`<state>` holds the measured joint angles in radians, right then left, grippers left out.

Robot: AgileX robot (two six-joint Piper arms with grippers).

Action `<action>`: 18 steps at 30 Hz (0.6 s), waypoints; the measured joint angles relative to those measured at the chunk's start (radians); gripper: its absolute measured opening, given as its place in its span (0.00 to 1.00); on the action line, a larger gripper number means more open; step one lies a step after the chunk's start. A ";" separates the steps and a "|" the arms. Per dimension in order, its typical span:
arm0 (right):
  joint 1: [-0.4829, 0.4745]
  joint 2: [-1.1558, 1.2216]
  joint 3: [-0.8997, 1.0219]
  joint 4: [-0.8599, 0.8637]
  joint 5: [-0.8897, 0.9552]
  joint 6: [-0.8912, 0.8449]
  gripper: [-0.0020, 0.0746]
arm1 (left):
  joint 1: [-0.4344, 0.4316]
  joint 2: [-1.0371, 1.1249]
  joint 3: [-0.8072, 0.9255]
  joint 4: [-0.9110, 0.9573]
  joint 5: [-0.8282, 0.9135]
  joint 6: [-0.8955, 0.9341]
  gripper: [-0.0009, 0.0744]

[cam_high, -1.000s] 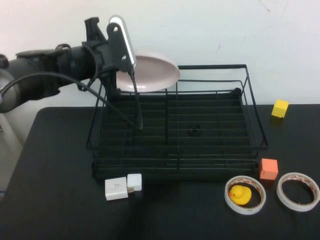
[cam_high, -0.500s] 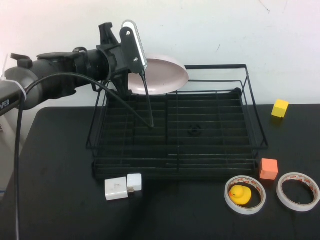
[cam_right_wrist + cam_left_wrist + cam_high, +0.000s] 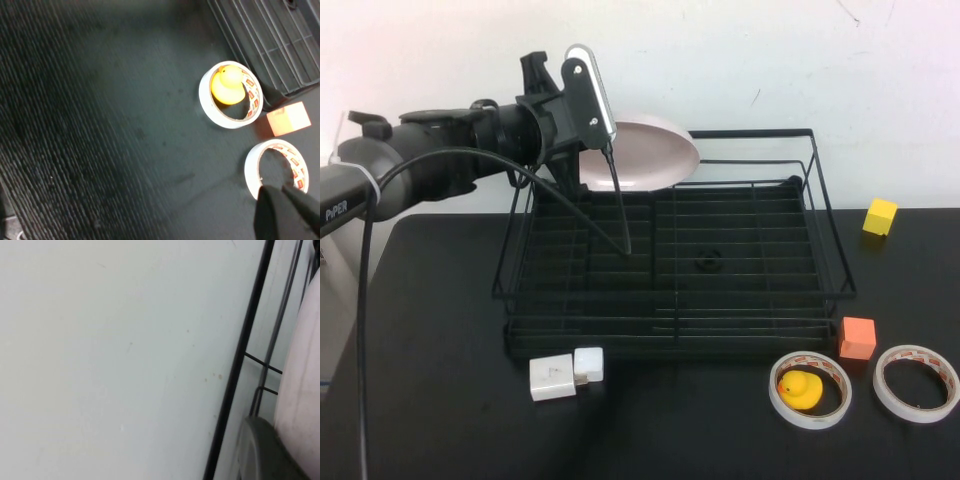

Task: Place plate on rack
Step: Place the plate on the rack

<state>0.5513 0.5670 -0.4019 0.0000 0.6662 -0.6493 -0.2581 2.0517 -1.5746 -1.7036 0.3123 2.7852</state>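
I need to set my left gripper to let the plate, now tilted in the air over the rack, go on the black wire rack's bottom close to its back rail [image 3: 638, 207].
The pale pink-white plate [image 3: 650, 152] is held tilted in the air over the back-left corner of the black wire rack [image 3: 825, 225]. My left gripper [image 3: 582, 152] reaches in from the left and is shut on the plate's left rim. In the left wrist view the plate [image 3: 304, 390] fills one edge, with one grey finger [image 3: 265, 455] against it and a rack rail [image 3: 240, 365] beside it. My right gripper [image 3: 281, 191] is out of the high view. It hangs shut and empty above the table, over a tape ring [image 3: 255, 167].
In front of the rack lie a white adapter [image 3: 565, 374], a tape ring [image 3: 810, 388] with a yellow duck [image 3: 800, 388] inside, a second tape ring [image 3: 917, 383] and an orange cube [image 3: 857, 337]. A yellow cube [image 3: 880, 216] sits at the far right.
My left arm has moved a little to the right with the plate, carrying it further over the rack's back-left corner. In the last half second it has hardly moved.
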 joint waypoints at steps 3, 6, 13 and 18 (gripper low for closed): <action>0.000 0.000 0.000 0.000 0.000 0.000 0.03 | 0.000 0.007 0.000 0.000 0.000 0.000 0.11; 0.000 0.000 0.000 0.000 0.000 0.000 0.03 | 0.000 0.011 0.000 0.000 -0.002 0.000 0.11; 0.000 0.000 0.000 -0.005 0.000 0.004 0.03 | 0.000 0.018 -0.006 0.000 -0.006 0.034 0.11; 0.000 0.000 0.000 -0.005 0.000 0.004 0.03 | -0.009 -0.019 -0.024 0.000 -0.004 0.044 0.10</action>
<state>0.5513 0.5670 -0.4019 -0.0053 0.6662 -0.6458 -0.2667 2.0328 -1.5987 -1.7036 0.3085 2.8294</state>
